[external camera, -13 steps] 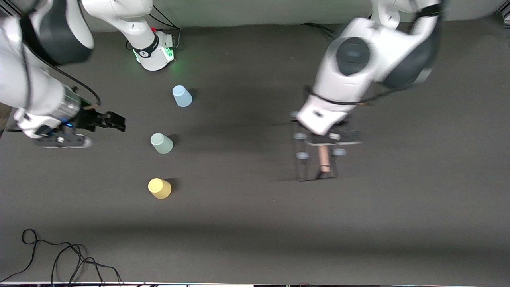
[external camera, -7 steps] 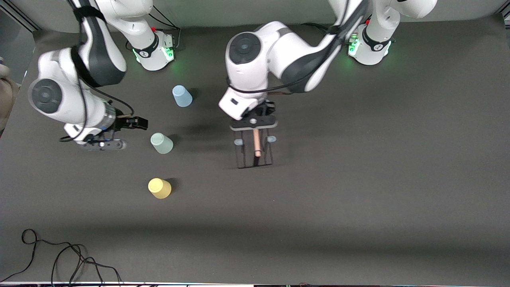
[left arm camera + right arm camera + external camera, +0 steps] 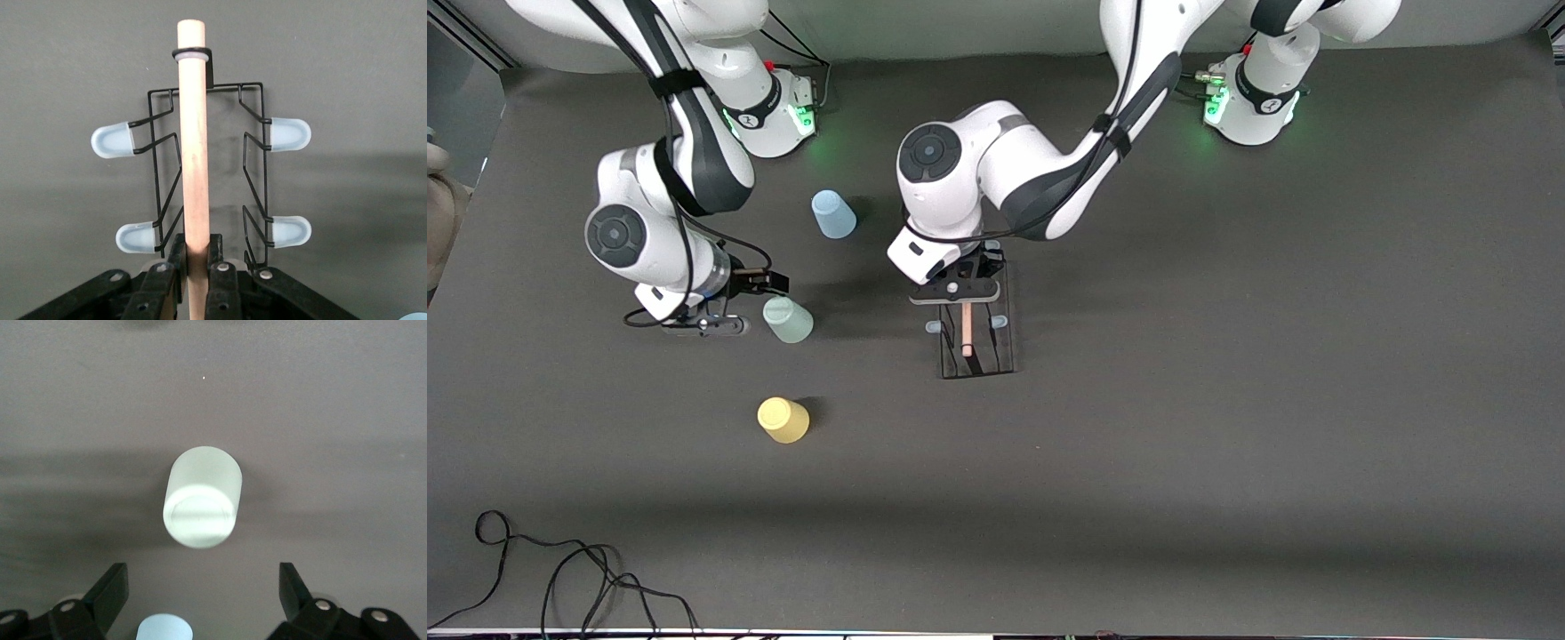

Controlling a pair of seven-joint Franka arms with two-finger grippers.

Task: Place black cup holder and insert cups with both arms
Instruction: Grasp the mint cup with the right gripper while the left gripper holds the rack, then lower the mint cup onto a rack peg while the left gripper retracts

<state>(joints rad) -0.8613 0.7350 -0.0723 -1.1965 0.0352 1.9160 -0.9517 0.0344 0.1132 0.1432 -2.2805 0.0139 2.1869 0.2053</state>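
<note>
The robot's right gripper will close around the sides of the pale green cup (image 3: pixel 791 324) (image 3: pixel 203 492), which sits between the light blue cup and the yellow cup.
My left gripper (image 3: pixel 963 292) is shut on the light wooden dowel (image 3: pixel 194 133) of the black cup holder (image 3: pixel 978 348). It holds the rack upright, low over the middle of the table, and the pale-tipped pegs (image 3: pixel 111 140) stick out on both sides. In the left wrist view the gripper (image 3: pixel 195 257) clamps the dowel near its middle. My right gripper (image 3: pixel 772 284) is open and empty, right beside the pale green cup (image 3: pixel 787 320). In the right wrist view the gripper (image 3: pixel 202 590) is apart from that cup (image 3: pixel 202 497). The light blue cup (image 3: pixel 833 214) and yellow cup (image 3: pixel 783 420) stand upside down.
The three cups stand in a line toward the right arm's end, the blue one nearest the robot bases and the yellow one nearest the front camera. A black cable (image 3: pixel 560 569) lies coiled at the table's front corner.
My left arm has swung the cup holder from the left arm's end to the middle of the table. My right gripper has moved in to the pale green cup.
</note>
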